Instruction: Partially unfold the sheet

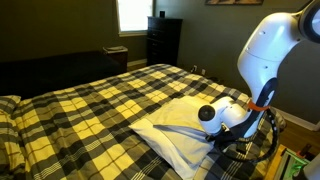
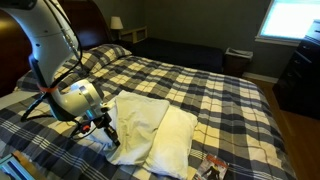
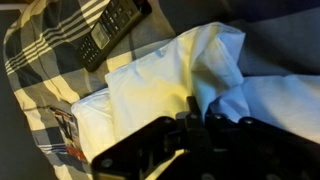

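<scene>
Next, I let go of the white sheet's fold near the bed's edge, between the small printed item and the black remote control (image 1: pixel 238 108) (image 3: pixel 56 92).
The white sheet (image 1: pixel 185 125) lies partly folded on the yellow, black and white plaid bedspread (image 1: pixel 100 100), near the bed's edge. It shows in both exterior views (image 2: pixel 150 125). My gripper (image 2: pixel 108 130) is at the sheet's edge next to the arm, low on the bed (image 1: pixel 222 135). In the wrist view the black fingers (image 3: pixel 195 110) are close together, pinching a bunched-up fold of the sheet (image 3: pixel 160 80) that rises between them.
A black remote control (image 3: pixel 115 30) lies on the bedspread beyond the sheet. A small printed item (image 2: pixel 213 168) lies near the bed's edge. A dark dresser (image 1: pixel 163 40) and a window (image 1: pixel 133 12) stand beyond the bed.
</scene>
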`<state>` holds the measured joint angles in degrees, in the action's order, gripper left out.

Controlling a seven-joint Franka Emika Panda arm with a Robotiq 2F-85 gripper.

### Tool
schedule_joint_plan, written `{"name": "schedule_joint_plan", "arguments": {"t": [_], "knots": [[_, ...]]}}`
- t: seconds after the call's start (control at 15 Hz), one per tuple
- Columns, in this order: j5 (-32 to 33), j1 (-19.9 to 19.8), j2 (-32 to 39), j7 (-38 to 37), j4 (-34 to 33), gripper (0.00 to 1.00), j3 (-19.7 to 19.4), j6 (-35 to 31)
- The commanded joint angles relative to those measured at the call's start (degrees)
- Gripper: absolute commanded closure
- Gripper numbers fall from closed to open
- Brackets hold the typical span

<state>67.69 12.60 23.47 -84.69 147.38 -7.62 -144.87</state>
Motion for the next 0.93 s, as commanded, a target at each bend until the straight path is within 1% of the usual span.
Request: {"name": "schedule_joint_plan", "arguments": {"t": [0.0, 0.27, 0.4, 0.6, 0.67, 0.73, 0.87], "knots": [[8.42, -4.14, -6.07, -10.29, 3.91, 0.99, -0.39, 0.07], [11.86, -9.72, -8.23, -16.09, 3.49, 0.99, -0.08, 0.52], [12.28, -12.53, -8.84, -18.96, 3.0, 0.99, -0.5, -0.14], [11.73, -16.74, -9.7, -20.51, 2.48, 0.99, -1.41, -1.89], [11.58, -17.49, -10.34, -20.65, 2.57, 0.99, -1.45, -1.6], [10.17, -16.63, -9.13, -18.03, 1.92, 0.97, 0.14, 0.25], [10.12, -17.95, -9.71, -18.12, 1.84, 0.97, -0.31, 0.09]]}}
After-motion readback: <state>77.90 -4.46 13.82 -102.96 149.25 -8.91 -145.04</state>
